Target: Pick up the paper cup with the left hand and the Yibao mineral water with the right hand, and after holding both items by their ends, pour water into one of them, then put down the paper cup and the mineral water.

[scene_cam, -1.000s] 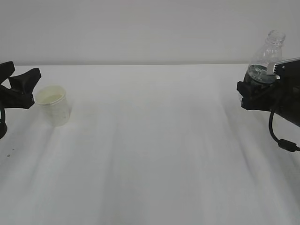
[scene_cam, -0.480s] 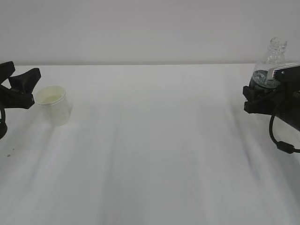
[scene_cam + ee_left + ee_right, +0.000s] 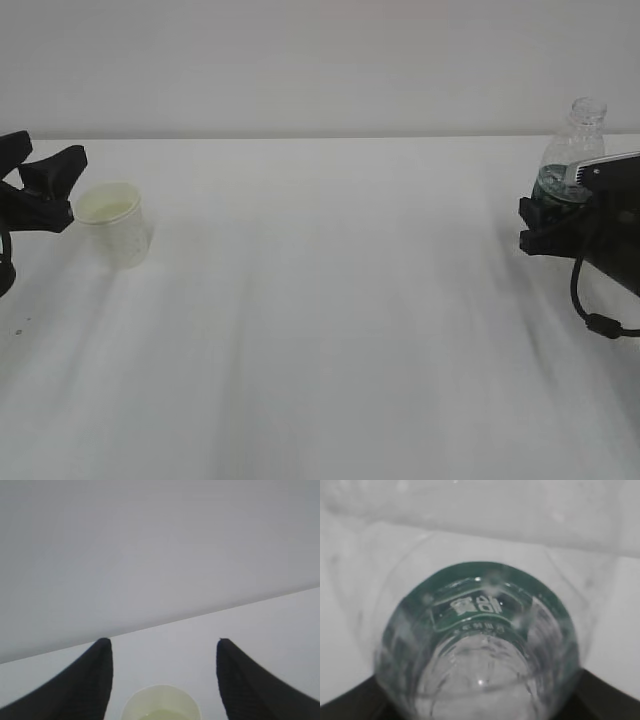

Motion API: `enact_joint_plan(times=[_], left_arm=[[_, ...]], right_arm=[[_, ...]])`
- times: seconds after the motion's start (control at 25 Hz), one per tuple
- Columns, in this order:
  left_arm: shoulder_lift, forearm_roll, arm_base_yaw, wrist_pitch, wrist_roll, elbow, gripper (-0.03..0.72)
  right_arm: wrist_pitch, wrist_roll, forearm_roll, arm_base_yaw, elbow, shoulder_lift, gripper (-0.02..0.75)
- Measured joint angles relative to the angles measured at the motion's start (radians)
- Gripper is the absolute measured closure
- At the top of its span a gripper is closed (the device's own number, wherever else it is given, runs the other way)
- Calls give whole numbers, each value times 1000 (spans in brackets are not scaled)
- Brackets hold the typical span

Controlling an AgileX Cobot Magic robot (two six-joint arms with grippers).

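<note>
The Yibao mineral water will be set down by me on the white tabletop (image 3: 527,262), at the spot just under the black fingertips of my right gripper.
The paper cup (image 3: 112,225) stands upright on the white table (image 3: 320,300) at the far left, with pale liquid inside. My left gripper (image 3: 72,186) is just to its left, open. In the left wrist view the cup (image 3: 161,706) sits low between the two black fingers (image 3: 95,680), with a gap on each side. At the far right my right gripper (image 3: 545,215) is shut on the lower body of the Yibao mineral water (image 3: 572,140), which is nearly upright with its neck uncapped. The clear bottle (image 3: 480,580) fills most of the right wrist view, its green label showing as a band with white lettering. The bottle's base is hidden.
A plain pale wall (image 3: 320,60) rises behind the table's far edge. A black cable (image 3: 590,300) loops down from the right arm. Bare white tabletop lies between the two grippers.
The right gripper has lowered and drawn slightly right with the bottle, which now stands straighter. The cup and the left gripper have not moved.
</note>
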Motion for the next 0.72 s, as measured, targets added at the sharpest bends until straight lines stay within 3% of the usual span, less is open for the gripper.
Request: enact_joint_plan(times=[0.72], left_arm=[[0, 2, 0, 0, 0, 0, 216]], right_arm=[[-54, 32, -8, 0, 0, 70, 283]])
